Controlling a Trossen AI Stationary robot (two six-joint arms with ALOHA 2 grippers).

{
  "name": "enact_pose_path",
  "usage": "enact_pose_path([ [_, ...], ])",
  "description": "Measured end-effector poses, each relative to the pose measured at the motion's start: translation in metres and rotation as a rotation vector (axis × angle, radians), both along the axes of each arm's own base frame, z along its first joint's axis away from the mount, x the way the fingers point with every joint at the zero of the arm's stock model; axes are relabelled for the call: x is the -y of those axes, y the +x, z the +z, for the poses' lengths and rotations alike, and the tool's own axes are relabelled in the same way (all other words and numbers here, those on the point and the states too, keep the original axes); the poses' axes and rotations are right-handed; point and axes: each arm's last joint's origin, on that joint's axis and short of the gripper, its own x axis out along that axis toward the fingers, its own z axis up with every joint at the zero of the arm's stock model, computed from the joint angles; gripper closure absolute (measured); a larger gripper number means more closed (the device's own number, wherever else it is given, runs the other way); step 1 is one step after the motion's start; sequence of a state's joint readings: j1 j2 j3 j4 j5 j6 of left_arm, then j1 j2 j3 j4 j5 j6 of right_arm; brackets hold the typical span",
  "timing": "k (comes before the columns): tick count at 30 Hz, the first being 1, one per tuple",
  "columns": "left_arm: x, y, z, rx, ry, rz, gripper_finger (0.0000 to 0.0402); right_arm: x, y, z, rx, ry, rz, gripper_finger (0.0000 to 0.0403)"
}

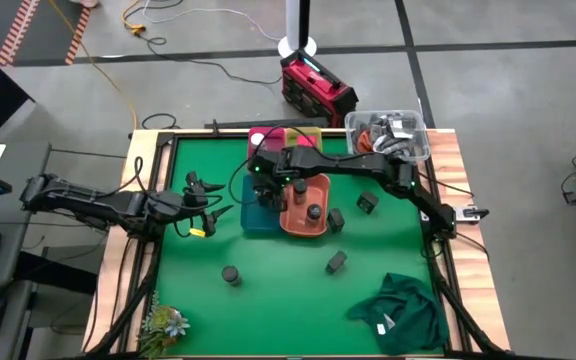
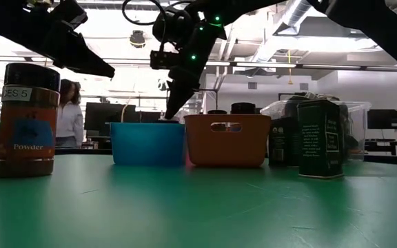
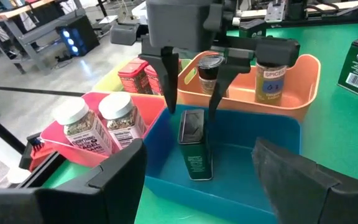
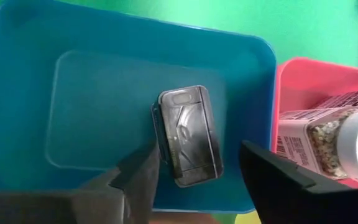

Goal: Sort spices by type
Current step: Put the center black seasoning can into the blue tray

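My right gripper needs to next move to the dark tin on the green mat closest to the orange bin and close on the tin's sides (image 1: 336, 221).
A dark green tin (image 3: 193, 146) (image 4: 188, 134) stands upright on the floor of the blue bin (image 1: 261, 212). My right gripper (image 3: 192, 102) (image 1: 265, 184) hangs open just above it, pointing down, one finger to each side of the tin's top, touching nothing I can see. My left gripper (image 1: 208, 212) is open and hovers over the table left of the blue bin. White-capped jars (image 3: 98, 124) stand in the pink bin, pink-red blocks (image 3: 135, 78) are in the yellow bin, and dark round jars (image 3: 271, 74) stand in the orange bin (image 1: 305, 205).
Loose on the green mat are a brown-filled round jar (image 1: 230, 274) (image 2: 25, 120) and three dark tins (image 1: 336, 262) (image 1: 336, 218) (image 1: 368, 203). A green cloth (image 1: 398, 310) lies at the near right, a clear box of cables (image 1: 388, 135) at the far right, and a small plant (image 1: 163, 322) at the near left.
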State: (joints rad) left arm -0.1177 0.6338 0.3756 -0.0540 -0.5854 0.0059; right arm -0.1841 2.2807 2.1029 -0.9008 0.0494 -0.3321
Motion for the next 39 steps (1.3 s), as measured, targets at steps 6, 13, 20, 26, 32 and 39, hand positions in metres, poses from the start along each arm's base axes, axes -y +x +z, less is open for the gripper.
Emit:
enact_pose_path([
  [6,0.0,0.0,0.0,-0.007,0.018,-0.004,0.012,-0.001,-0.007,0.03,0.035,-0.017,0.013,0.015],
  [13,-0.001,-0.002,0.001,-0.006,0.027,0.011,0.012,-0.01,-0.054,0.085,-0.083,0.018,-0.065,0.0149],
  [20,-0.001,-0.004,0.002,-0.002,0.028,0.019,0.012,-0.017,-0.101,0.103,-0.273,0.075,-0.253,0.0149],
  [26,-0.001,-0.005,0.0,-0.023,0.026,0.021,0.012,-0.029,-0.134,0.085,-0.347,0.129,-0.419,0.0149],
  [32,-0.001,-0.005,0.0,-0.026,0.025,0.021,0.012,-0.041,-0.163,0.053,-0.294,0.185,-0.593,0.0149],
  [39,-0.001,-0.005,0.0,-0.019,0.019,0.023,0.012,-0.053,-0.18,0.027,-0.186,0.272,-0.795,0.0149],
])
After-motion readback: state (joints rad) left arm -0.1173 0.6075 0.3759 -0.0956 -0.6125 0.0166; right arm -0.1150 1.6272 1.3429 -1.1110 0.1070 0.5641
